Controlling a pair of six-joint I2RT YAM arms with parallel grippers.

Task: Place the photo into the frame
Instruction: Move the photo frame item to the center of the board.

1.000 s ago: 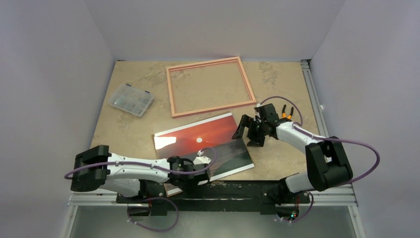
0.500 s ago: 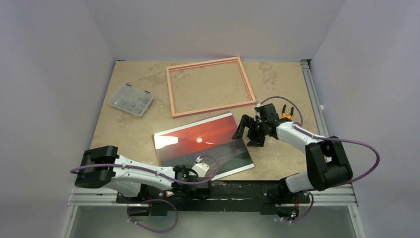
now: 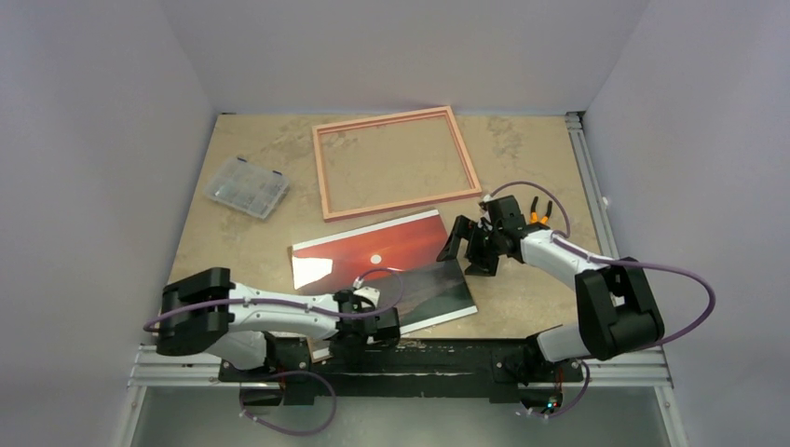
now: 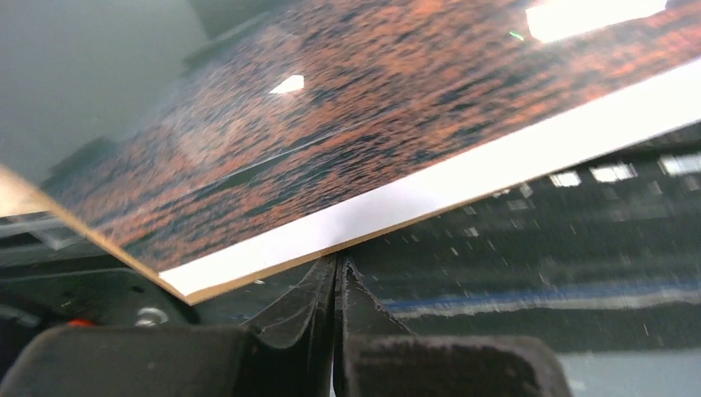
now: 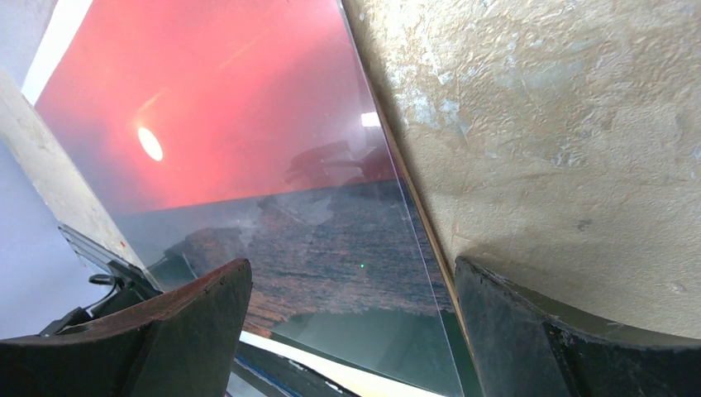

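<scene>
The photo is slanting and its corner is over the base bar. I should turn it square, and then my left gripper should take the photo's near edge farther (image 3: 438,321) along.
The photo (image 3: 377,256), a glossy red-orange sunset print with a white border, lies near the table's front edge, turned askew to it. A thin brown edge shows beneath it in the left wrist view. My left gripper (image 3: 384,322) is shut and empty. Its fingertips (image 4: 335,263) are pushed against the front of the photo's (image 4: 347,124) near edge. At the photo's right edge my right gripper (image 3: 469,248) is open, with one finger over the print (image 5: 248,149) and the other over the table (image 5: 351,263). The frame (image 3: 321,168), thin pinkish wood, lies flat at the back.
A clear plastic compartment box (image 3: 246,186) sits at the left of the table. The black base rail (image 3: 447,354) runs along the near edge just below the photo. Grey walls enclose the table on three sides.
My left gripper has closed fully and shifted right under the photo's near edge. That edge is about as tilted as before. The right arm has not moved.
</scene>
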